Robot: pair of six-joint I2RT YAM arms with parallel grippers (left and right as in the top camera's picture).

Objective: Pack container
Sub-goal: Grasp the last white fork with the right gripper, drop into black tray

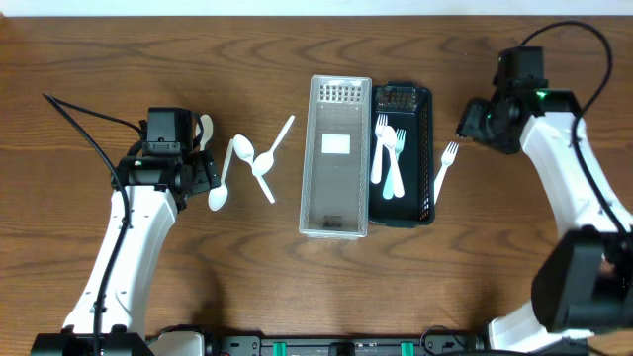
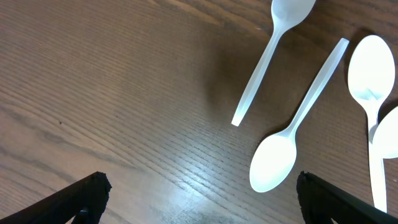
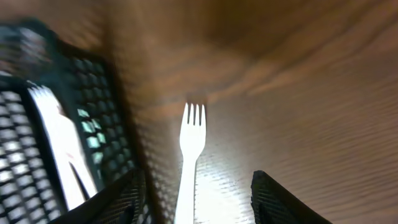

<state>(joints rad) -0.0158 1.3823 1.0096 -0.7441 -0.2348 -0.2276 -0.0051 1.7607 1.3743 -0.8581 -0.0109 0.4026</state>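
Observation:
My left gripper is to grab the spoon's handle (image 1: 203, 147) (image 2: 277, 33) next, just below its bowl, on the white spoon that lies farthest from the clear tray.
Several white plastic spoons (image 1: 240, 150) lie on the wood table left of centre; they also show in the left wrist view (image 2: 273, 163). My left gripper (image 1: 203, 166) is open and empty beside them, its fingertips (image 2: 199, 199) well above the bare wood. A clear tray (image 1: 336, 222) and a black basket (image 1: 425, 148) stand at centre; the basket holds a white fork, a light-blue fork and a white spoon (image 1: 389, 148). One white fork (image 1: 445, 168) lies on the table just right of the basket. My right gripper (image 1: 465, 124) is open, and its fingers (image 3: 196, 199) are still well above that fork (image 3: 189, 155).
The black basket wall (image 3: 102, 118) stands close to the left of my right gripper's fingers. Black cables trail from both arms over the table. Bare wood lies to the far left and right of the loose fork.

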